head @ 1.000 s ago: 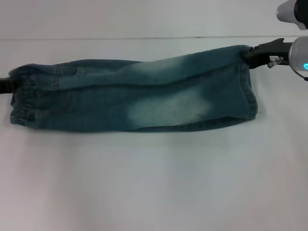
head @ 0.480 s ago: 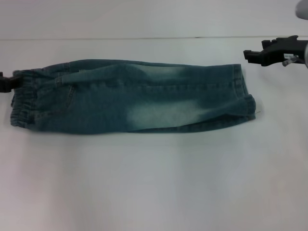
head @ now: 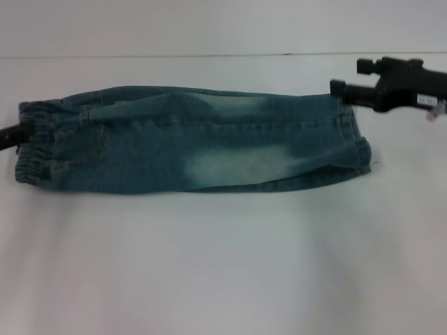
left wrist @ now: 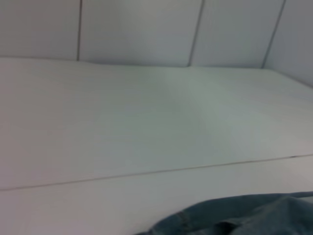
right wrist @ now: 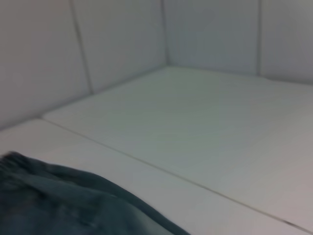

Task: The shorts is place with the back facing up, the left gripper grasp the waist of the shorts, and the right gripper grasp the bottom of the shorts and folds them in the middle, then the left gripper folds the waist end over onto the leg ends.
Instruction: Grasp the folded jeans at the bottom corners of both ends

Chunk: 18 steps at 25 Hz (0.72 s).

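Observation:
The jeans' leg (head: 271,135) lies between the pale patches. My right gripper goes there next and closes, to hold it while the waist folds over.
The blue denim jeans (head: 195,139) lie flat on the white table (head: 223,265), folded lengthwise. The elastic waist (head: 31,143) is at the left and the leg ends (head: 353,136) at the right. My right gripper (head: 348,77) hovers open well above the far corner of the leg ends, holding nothing. Only a dark tip of my left gripper (head: 8,135) shows at the picture's left edge, raised above the waistband. Denim fills a corner of the left wrist view (left wrist: 244,215) and of the right wrist view (right wrist: 63,200).
White wall panels (left wrist: 146,29) rise behind the table. A thin seam (head: 209,55) runs across the tabletop beyond the jeans. Bare table surface lies in front of the jeans.
The right gripper let go of the leg end, which dropped flat, pulled away, then came back left over the hem corner. The left gripper's tip shifted slightly nearer along the waistband.

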{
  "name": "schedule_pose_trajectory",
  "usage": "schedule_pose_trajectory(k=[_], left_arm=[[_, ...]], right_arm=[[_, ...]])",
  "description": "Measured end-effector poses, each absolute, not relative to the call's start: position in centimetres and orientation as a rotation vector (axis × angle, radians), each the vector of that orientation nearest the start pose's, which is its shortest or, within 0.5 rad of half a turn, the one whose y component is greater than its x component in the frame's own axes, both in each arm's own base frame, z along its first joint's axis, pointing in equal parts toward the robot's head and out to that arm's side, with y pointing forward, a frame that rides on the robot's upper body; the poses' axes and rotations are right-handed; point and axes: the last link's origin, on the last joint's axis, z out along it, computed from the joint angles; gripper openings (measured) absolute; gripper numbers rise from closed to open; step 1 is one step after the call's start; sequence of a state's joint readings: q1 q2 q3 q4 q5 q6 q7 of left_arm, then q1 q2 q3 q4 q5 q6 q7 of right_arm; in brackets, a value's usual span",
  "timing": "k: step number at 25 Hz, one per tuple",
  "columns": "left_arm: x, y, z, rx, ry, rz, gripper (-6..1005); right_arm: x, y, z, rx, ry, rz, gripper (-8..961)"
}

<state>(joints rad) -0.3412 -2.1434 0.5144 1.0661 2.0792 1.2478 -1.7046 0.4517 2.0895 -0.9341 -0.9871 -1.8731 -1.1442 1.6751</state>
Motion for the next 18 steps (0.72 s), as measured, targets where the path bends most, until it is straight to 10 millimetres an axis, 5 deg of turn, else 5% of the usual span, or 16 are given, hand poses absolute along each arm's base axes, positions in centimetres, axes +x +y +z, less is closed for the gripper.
schedule_pose_trajectory(k=[9, 18], left_arm=[[-35.7, 28.6, 9.7, -2.037, -0.909, -0.541, 925], [-36.9, 28.9, 8.4, -2.089, -0.906, -0.353, 923]], right_arm=[[26.3, 32.8, 1.1, -2.553, 0.450, 0.715, 759], [27.2, 30.6, -1.9, -2.635, 0.390, 0.756, 758]])
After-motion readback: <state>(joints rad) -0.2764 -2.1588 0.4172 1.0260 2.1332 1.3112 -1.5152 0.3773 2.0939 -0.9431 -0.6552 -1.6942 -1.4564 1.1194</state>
